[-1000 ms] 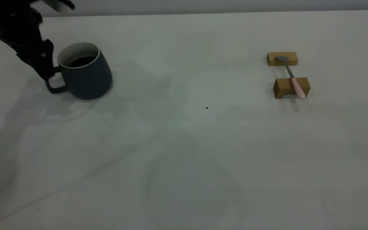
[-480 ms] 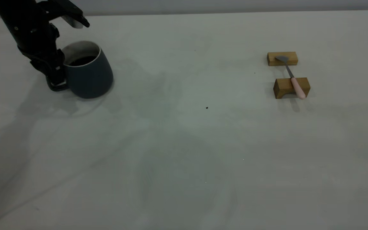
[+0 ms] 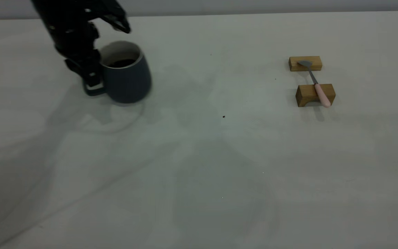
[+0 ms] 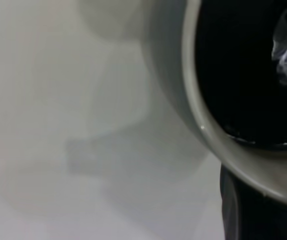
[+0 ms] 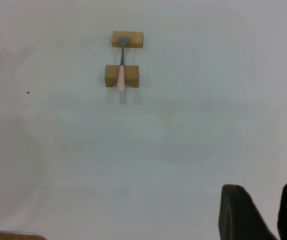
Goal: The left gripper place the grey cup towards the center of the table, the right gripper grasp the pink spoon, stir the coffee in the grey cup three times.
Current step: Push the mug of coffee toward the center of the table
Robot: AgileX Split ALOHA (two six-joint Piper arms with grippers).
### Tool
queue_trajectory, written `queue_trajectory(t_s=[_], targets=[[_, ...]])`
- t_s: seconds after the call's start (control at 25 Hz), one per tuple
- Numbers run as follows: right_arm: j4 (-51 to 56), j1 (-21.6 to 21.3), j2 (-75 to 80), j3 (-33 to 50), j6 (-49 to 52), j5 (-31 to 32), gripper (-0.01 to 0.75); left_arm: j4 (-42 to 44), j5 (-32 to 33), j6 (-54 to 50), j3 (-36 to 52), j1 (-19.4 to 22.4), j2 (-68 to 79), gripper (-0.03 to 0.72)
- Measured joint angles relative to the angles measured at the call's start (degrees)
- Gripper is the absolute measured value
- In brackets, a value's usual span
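Note:
The robot's left gripper should release the grey cup close beside the small dark speck (image 3: 204, 108), away from the wooden blocks.
The grey cup (image 3: 127, 81) with dark coffee (image 3: 122, 63) in it is at the table's (image 3: 199, 166) far left, moving toward the middle. My left gripper (image 3: 93, 80) is shut on the cup's handle. In the left wrist view the cup's white rim (image 4: 211, 135) and the coffee (image 4: 238, 65) fill the right part of the frame, with one dark finger (image 4: 251, 215) below the rim. The pink spoon (image 3: 319, 88) lies across two wooden blocks at the right. It also shows far off in the right wrist view as the pink spoon (image 5: 121, 75). My right gripper (image 5: 276, 212) hangs high above bare table, partly open and holding nothing.
The far wooden block (image 3: 305, 63) carries the spoon's bowl and the near wooden block (image 3: 311, 95) carries its handle. A small dark speck (image 3: 224, 117) marks the table near the centre. A grey wall runs behind the table's far edge.
My left gripper closed in on the cup's handle, then carried the cup to the right, toward the table's centre. The spoon and the blocks have not moved.

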Motion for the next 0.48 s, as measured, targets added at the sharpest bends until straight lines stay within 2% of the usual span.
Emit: queue_trajectory(t_s=[0.48], targets=[[0.00, 0.00, 0.00, 0.00, 0.00, 0.00, 0.238, 0.00, 0.34, -0.12, -5.15, -11.61, 1.86, 0.198]])
